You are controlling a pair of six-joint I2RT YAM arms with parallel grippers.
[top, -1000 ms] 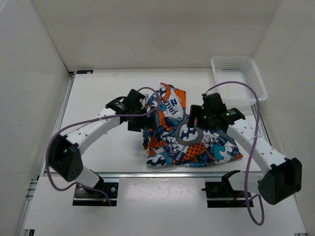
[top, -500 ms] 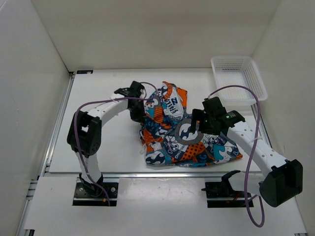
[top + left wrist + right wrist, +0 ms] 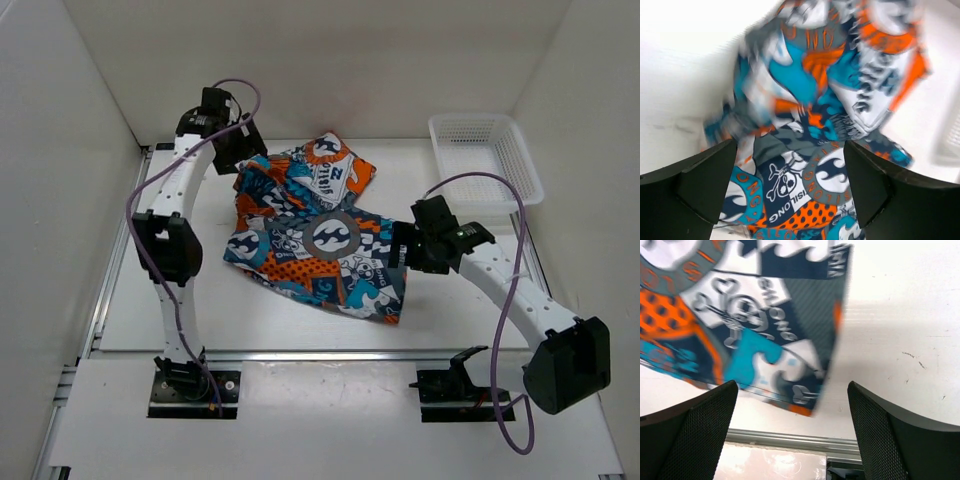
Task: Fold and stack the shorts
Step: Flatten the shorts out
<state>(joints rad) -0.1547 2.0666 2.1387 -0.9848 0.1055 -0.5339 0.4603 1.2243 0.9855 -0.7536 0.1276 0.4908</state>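
Note:
The back part of the shorts is rumpled under my left gripper, so I should grab the waistband's near end (image 3: 234, 252) with my left gripper before both grippers lift the shorts.
The shorts (image 3: 320, 240), printed with skulls and circles in blue, orange, teal and white, lie spread across the middle of the table. A rumpled part (image 3: 330, 172) sits toward the back. My left gripper (image 3: 243, 150) hangs high at the back left, above the shorts' far-left corner. It is open, and the left wrist view shows the shorts (image 3: 810, 125) blurred below its empty gripper (image 3: 790, 185). My right gripper (image 3: 398, 255) stands open at the shorts' right edge. The right wrist view shows the shorts' near corner (image 3: 755, 330) under the gripper (image 3: 792, 425), with nothing held.
A white mesh basket (image 3: 485, 155) stands at the back right corner. White walls close in the table on three sides. The metal rail (image 3: 790, 440) of the table's near edge runs just below the shorts' corner.
The shorts went from a bunched heap just right of the table's middle to a flatter spread, shifted left and back. My left arm swung up to the back left. The right gripper drew back slightly to the right.

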